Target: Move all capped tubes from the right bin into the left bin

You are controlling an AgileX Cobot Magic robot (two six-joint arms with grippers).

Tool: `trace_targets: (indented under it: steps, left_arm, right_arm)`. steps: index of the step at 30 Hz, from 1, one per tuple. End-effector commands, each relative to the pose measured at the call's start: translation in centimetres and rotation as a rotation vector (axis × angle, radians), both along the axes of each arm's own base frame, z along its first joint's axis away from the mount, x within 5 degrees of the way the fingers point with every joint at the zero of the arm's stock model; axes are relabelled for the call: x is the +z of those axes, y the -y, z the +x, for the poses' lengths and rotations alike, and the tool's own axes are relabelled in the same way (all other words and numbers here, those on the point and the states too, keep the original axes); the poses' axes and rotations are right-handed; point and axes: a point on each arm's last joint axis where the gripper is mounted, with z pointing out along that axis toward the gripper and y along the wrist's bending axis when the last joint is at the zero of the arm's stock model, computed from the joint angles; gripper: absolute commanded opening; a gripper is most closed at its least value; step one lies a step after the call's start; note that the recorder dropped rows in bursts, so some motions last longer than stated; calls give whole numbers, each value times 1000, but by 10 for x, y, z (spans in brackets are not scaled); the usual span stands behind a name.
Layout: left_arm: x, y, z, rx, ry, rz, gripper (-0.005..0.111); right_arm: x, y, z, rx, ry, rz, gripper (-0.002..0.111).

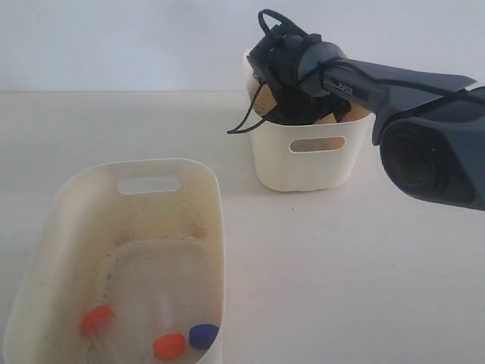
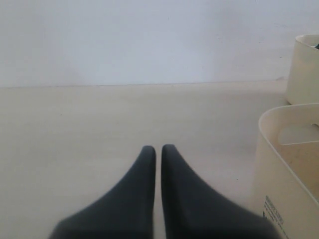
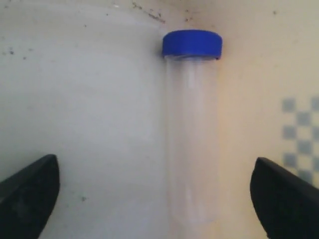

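The blue-capped tube lies close against the bin's side, so next my right gripper moves it away from that side and pinches the tube's clear bottom end (image 3: 195, 211) before lifting it.
Three capped tubes lie in the wide left bin (image 1: 204, 197): two with orange-red caps (image 1: 97, 319) (image 1: 168, 345) and one with a dark blue cap (image 1: 203, 335). My right gripper (image 3: 154, 186) is down inside the narrow right bin (image 1: 303, 171), open, its fingers (image 3: 27, 191) wide on either side of the last clear tube (image 3: 192, 149) with its blue cap (image 3: 192, 44). The fingers do not touch the tube. In the exterior view the tube is hidden by the arm. My left gripper (image 2: 158, 149) is shut and empty over bare table, beside the left bin (image 2: 279, 159).
The right arm (image 1: 394, 91) reaches in from the right edge and fills the right bin's opening. The left bin's inner walls carry dark specks. A pale wall stands behind the table.
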Motion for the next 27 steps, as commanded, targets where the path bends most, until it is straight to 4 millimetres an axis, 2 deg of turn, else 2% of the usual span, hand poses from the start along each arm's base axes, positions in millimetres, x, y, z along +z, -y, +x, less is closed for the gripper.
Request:
trace_targets:
  steps: [1,7,12,20,24,27]
  left_arm:
    - [1,0,0,3,7,-7,4]
    - [1,0,0,3,7,-7,4]
    - [1,0,0,3,7,-7,4]
    - [1,0,0,3,7,-7,4]
    - [1,0,0,3,7,-7,4]
    - [1,0,0,3,7,-7,4]
  right_arm:
    - [-52,6,-15,-51,-219,54,105]
    - [-56,10,-16,-40,-317,226,105]
    - [-57,11,-16,54,-352,227,105]
    - [-57,10,-12,63,-314,234,105]
    - [-57,8,-10,1,-275,272,105]
    - [-57,6,-10,-26,-267,298,98]
